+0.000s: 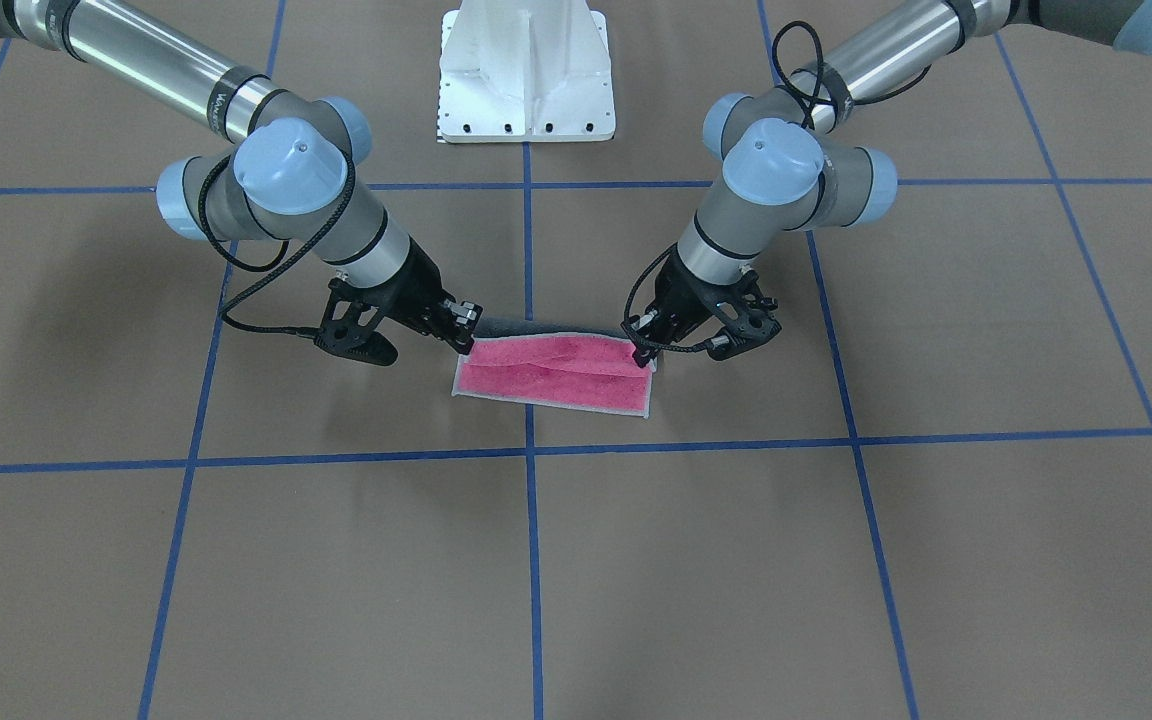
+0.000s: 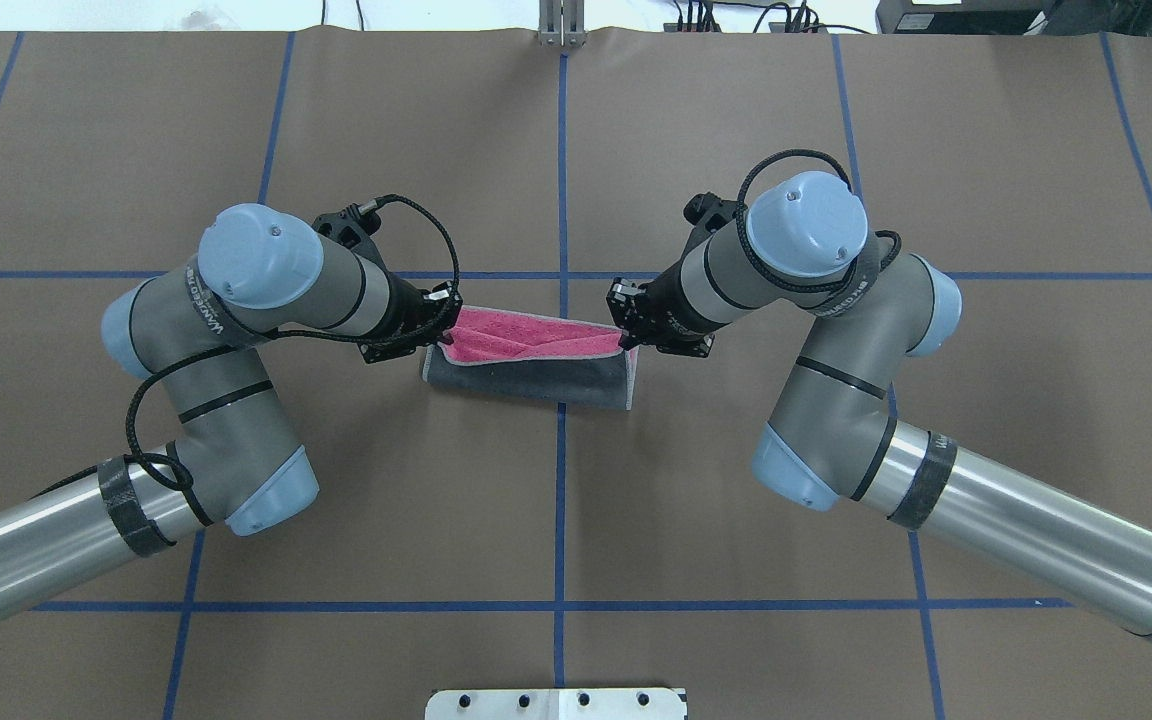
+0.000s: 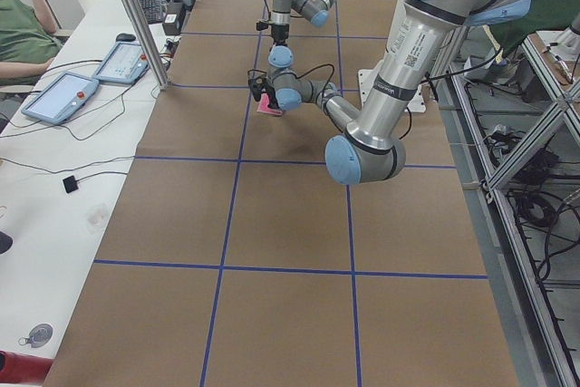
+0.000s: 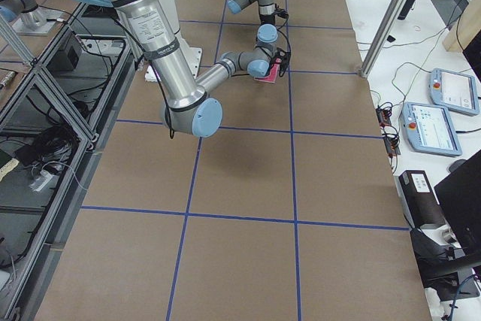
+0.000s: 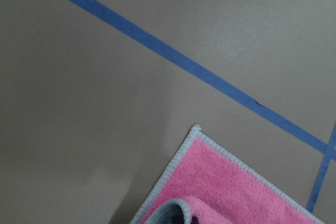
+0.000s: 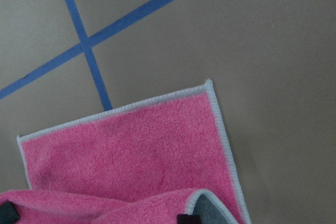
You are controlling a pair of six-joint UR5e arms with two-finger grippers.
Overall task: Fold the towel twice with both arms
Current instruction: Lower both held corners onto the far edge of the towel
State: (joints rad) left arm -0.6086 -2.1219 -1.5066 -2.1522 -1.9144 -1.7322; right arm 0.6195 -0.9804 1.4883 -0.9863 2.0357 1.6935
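Next, I let go of the towel's lifted corner with my left gripper on the flat pink layer (image 5: 164,194) along the towel's pale side hem.
The towel (image 2: 528,378) lies at the table's middle, partly folded. Its dark grey face shows on the side near the robot and its pink face (image 1: 556,375) on the far side. My left gripper (image 2: 446,333) is shut on the towel's lifted left corner, and it also shows in the front view (image 1: 643,352). My right gripper (image 2: 625,338) is shut on the lifted right corner, and it also shows in the front view (image 1: 466,345). Both hold the raised edge just above the flat pink layer. The wrist views show the flat pink layer (image 6: 142,145) (image 5: 226,187) under the curled held edge (image 6: 210,205).
The white bolted pedestal (image 1: 526,75) stands at the robot's side of the table. Blue tape lines (image 2: 562,180) grid the brown table cover. An operator (image 3: 23,29) and tablets (image 3: 59,97) are on a side bench along the table's long side.
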